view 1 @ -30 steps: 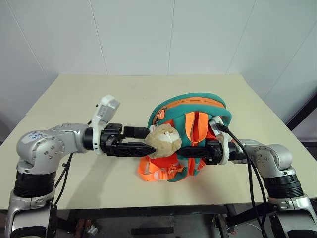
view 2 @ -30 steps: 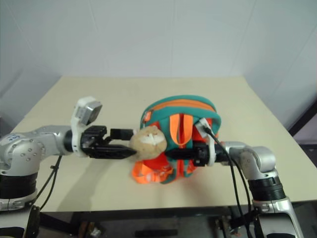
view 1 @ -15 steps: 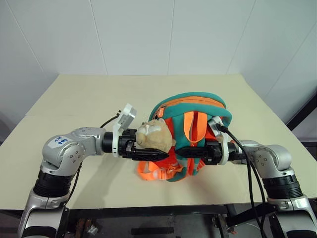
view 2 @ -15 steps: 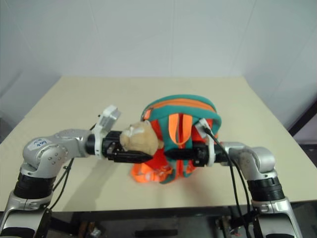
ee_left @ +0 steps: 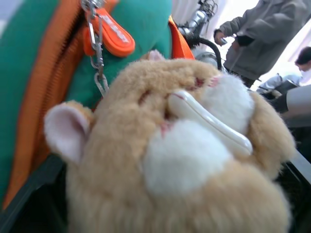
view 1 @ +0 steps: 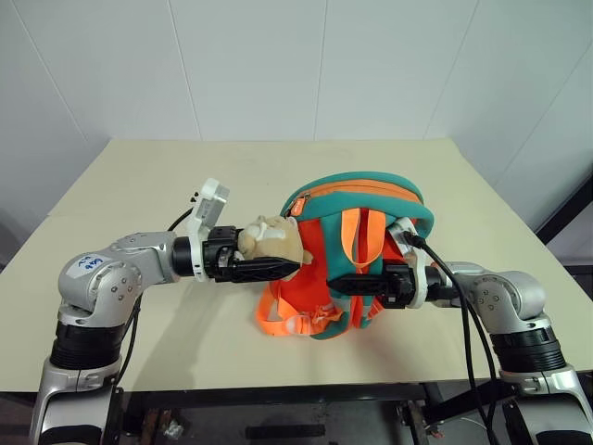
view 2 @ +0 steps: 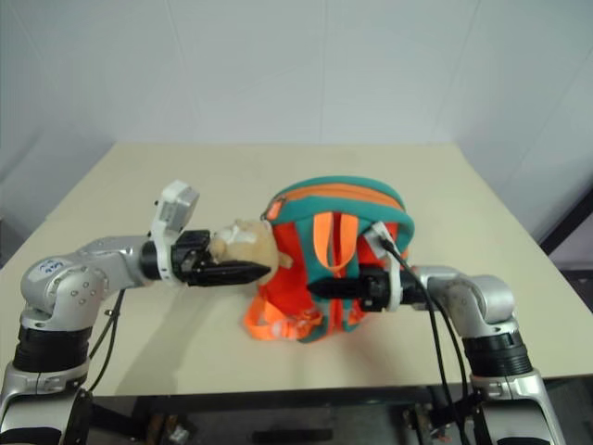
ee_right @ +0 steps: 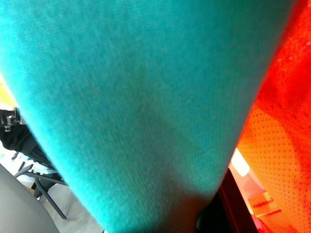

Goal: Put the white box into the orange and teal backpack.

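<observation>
The tan plush toy is chained to the zipper pull at the backpack's top corner, so my left gripper should take hold of the toy [view 1: 275, 238] and next use it to draw the zipper pull down the backpack's side.
The orange and teal backpack [view 1: 363, 198] stands upright on the table, straps facing me. My right gripper [view 1: 343, 283] is level and shut on a teal strap [ee_right: 136, 97] low on the pack's front. A tan plush toy [view 1: 269, 241] hangs on a chain from the orange zipper pull [ee_left: 109, 36]. It rests against my left gripper [view 1: 283, 258], which points right with its jaws wide open around the toy; the lower finger [view 1: 269, 271] shows beneath it. The white box is out of view.
The beige table [view 1: 157, 176] has bare room left of and behind the pack. Orange webbing [view 1: 295, 320] lies loose at the pack's foot. A white wall stands behind. People [ee_left: 262, 29] stand in the background of the left wrist view.
My left gripper slid in under the plush toy, lifting it up and to the left, away from the pack's front. The right gripper and backpack stayed where they were.
</observation>
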